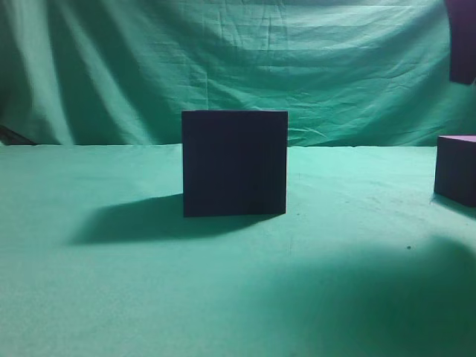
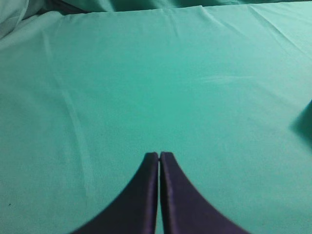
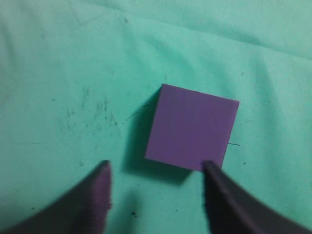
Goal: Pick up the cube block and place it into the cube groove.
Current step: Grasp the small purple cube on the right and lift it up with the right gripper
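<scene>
My right gripper should grip the sides of the cube block (image 1: 456,171) (image 3: 192,127), so that the block can go into the cube groove.
The cube groove (image 1: 234,162) is a large near-black box standing on the green cloth at the middle of the exterior view. The cube block (image 1: 457,169) sits at the right edge there, dark purple with a lighter top; the right wrist view shows its light purple top face (image 3: 192,127) from above. My right gripper (image 3: 157,168) is open and empty, hovering above the cloth, the block just ahead of its fingertips and slightly right. Part of the right arm (image 1: 462,41) shows at the top right. My left gripper (image 2: 159,156) is shut and empty over bare cloth.
Green cloth (image 1: 149,297) covers the table and hangs as a backdrop (image 1: 223,59) behind. The box casts a shadow (image 1: 134,219) to its left. Small dark specks mark the cloth (image 3: 87,112) left of the block.
</scene>
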